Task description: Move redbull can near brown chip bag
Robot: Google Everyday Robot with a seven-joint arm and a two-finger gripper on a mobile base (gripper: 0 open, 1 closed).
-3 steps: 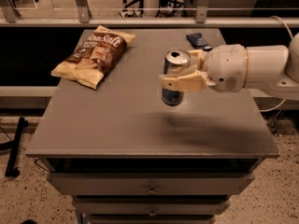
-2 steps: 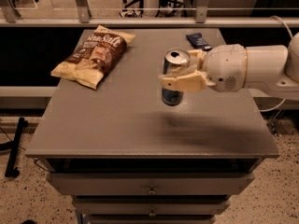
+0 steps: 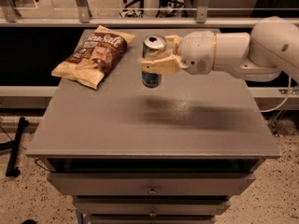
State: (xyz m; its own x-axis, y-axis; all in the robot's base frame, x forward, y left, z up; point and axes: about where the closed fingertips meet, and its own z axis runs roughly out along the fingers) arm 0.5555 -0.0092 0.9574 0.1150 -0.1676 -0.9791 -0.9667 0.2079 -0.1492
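Observation:
The robot's gripper should release the redbull can upright on the grey table [image 3: 138,66], next to the brown chip bag. The can is still held above the table.
The redbull can [image 3: 153,61], silver and blue with a pull-tab top, is upright and held above the grey table. My gripper [image 3: 157,55] reaches in from the right on a white arm and is shut on the can, with one cream finger across its front. The brown chip bag [image 3: 95,55], with cream-yellow edges and white "Sea Salt" lettering, lies flat at the table's far left. The can is to the right of the bag, with a gap between them.
The grey table top [image 3: 149,125] sits on a cabinet with drawers [image 3: 152,185]. A railing [image 3: 140,13] runs behind the far edge. My white arm [image 3: 233,50] spans the right back part of the table.
My gripper has carried the can leftward and toward the far side of the table, closer to the chip bag. The dark blue packet at the back is now hidden.

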